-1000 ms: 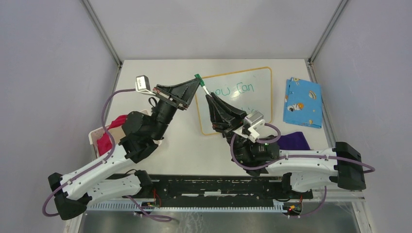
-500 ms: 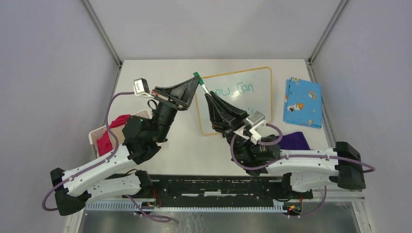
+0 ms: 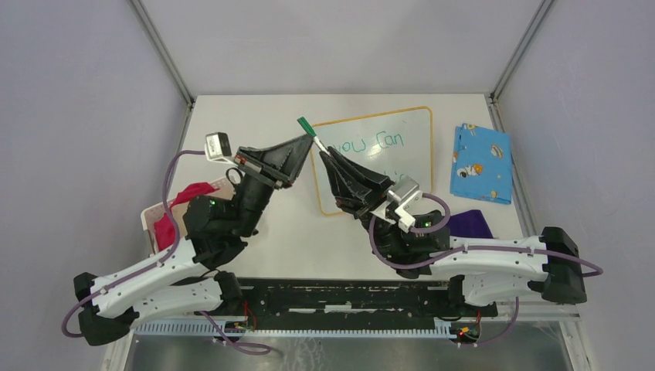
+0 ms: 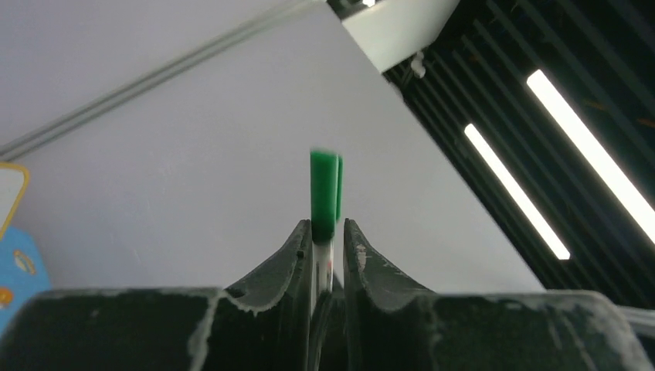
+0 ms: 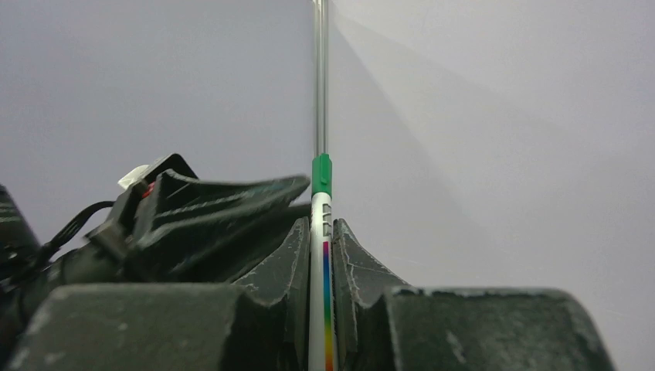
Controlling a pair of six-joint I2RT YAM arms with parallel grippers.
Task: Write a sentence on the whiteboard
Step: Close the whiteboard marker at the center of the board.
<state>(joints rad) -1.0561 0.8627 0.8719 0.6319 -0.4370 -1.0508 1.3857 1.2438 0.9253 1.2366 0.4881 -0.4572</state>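
Next, I set the marker on the bare table [image 3: 347, 243] between the whiteboard and the table's near edge with my right gripper.
The whiteboard [image 3: 413, 158] lies at the back middle of the table. On it the sentence [image 3: 377, 142] shows green words "you Can"; a second line is mostly hidden behind my right gripper. My right gripper [image 3: 323, 152] [image 5: 322, 222] is shut on the white body of a marker [image 5: 317, 270], held above the board's left edge. The marker's green cap end [image 3: 304, 124] [image 4: 324, 193] pokes out past my left gripper [image 3: 310, 137] [image 4: 328, 224]. The left jaws stand slightly apart: one finger touches the cap and a thin gap shows beside the other.
A blue patterned cloth [image 3: 480, 162] lies right of the board and a purple cloth [image 3: 468, 224] lies nearer, behind the right arm. A red cloth [image 3: 176, 209] sits in a pale tray [image 3: 148, 219] at the left. Enclosure posts rise at the back corners.
My left arm has drawn back to the left and its jaws have eased apart around the green cap. The cap end has swung slightly left. The right gripper has kept its hold.
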